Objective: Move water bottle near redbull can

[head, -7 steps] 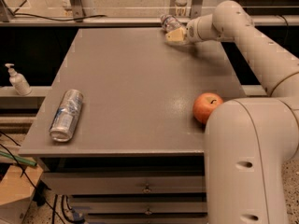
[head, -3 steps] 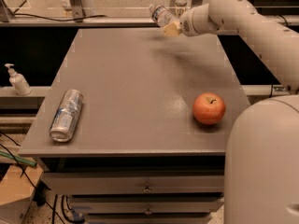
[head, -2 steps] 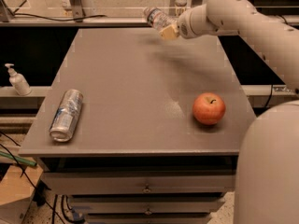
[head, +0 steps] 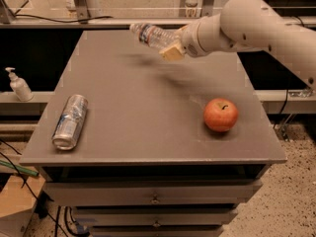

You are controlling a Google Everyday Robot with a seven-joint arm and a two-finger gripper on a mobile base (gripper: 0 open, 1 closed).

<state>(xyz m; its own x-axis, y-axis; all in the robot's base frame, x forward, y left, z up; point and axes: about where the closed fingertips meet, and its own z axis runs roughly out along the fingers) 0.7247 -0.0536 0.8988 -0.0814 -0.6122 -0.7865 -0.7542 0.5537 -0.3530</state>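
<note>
I should release the water bottle, held above the table's back middle, on the grey table [head: 107,87] just past the redbull can's far end.
The water bottle [head: 150,35] is a clear crinkled plastic bottle held nearly level above the back middle of the table, its cap end pointing left. My gripper [head: 174,44] is shut on its base end, with the white arm reaching in from the right. The redbull can [head: 70,121] lies on its side near the table's front left edge, well away from the bottle.
A red apple [head: 220,115] sits on the right part of the grey table [head: 148,122]. A white pump dispenser [head: 19,85] stands on a ledge left of the table. Drawers run below the table front. A railing runs behind it.
My gripper has lifted the water bottle off the table's back right and carried it left, towards the middle. The can and apple have not moved.
</note>
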